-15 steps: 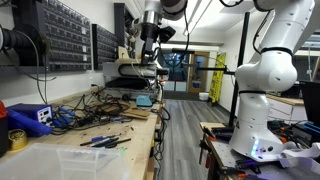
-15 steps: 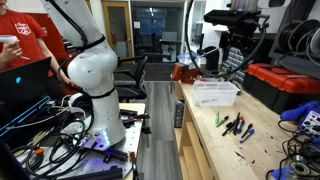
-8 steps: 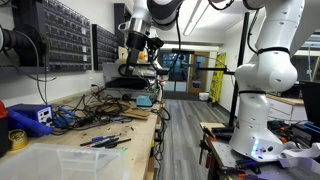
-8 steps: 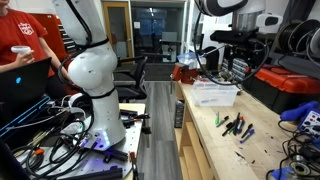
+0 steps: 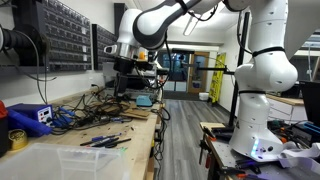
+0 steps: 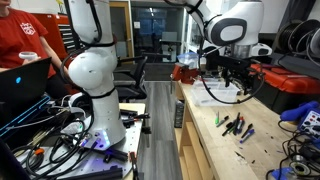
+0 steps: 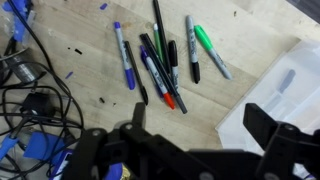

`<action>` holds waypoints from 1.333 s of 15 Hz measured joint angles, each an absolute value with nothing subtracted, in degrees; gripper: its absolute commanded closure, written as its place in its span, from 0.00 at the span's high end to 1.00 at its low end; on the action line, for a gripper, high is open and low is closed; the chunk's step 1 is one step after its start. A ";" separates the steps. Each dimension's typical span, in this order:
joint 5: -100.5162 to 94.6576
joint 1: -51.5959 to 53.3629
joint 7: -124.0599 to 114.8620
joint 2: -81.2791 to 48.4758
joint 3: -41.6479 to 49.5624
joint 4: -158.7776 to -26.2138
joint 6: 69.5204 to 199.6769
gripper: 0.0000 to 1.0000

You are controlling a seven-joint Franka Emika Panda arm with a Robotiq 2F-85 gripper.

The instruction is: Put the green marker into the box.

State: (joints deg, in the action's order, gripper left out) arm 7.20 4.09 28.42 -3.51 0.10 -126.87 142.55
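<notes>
My gripper is going to the green marker. It will close on the grey body of the green marker (image 5: 121, 148) (image 7: 215, 58), next to the marker's green cap.
The green marker (image 7: 209, 49) lies on the wooden bench at the right end of a loose cluster of pens (image 7: 155, 60). The cluster also shows in both exterior views (image 6: 235, 126) (image 5: 104, 141). The clear plastic box (image 6: 215, 94) stands on the bench beside the pens; its corner shows in the wrist view (image 7: 291, 88), and it fills the foreground in an exterior view (image 5: 60, 160). My gripper (image 7: 200, 125) is open and empty, well above the bench between the pens and the box. It also shows in both exterior views (image 6: 238, 82) (image 5: 128, 72).
A tangle of black and blue cables (image 7: 30, 95) lies beside the pens. A dark-blue device (image 5: 28, 117) and a round tin of brass wool (image 5: 17, 139) sit near the wall. A red toolbox (image 6: 283, 86) stands at the back of the bench. The white base of my arm stands across the aisle.
The arm has swung down from high above the bench, and the gripper now hangs lower, nearer the pens and the box. Nothing on the bench has moved.
</notes>
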 measured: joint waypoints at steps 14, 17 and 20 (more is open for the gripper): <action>7.62 2.96 43.40 -11.53 -6.89 -123.62 144.77 1.00; 7.66 2.88 46.15 -11.61 -7.37 -124.77 145.08 1.00; 7.65 2.87 46.13 -11.68 -7.38 -124.66 145.08 1.00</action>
State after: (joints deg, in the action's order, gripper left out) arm 7.65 2.87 46.13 -11.68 -7.38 -124.66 145.08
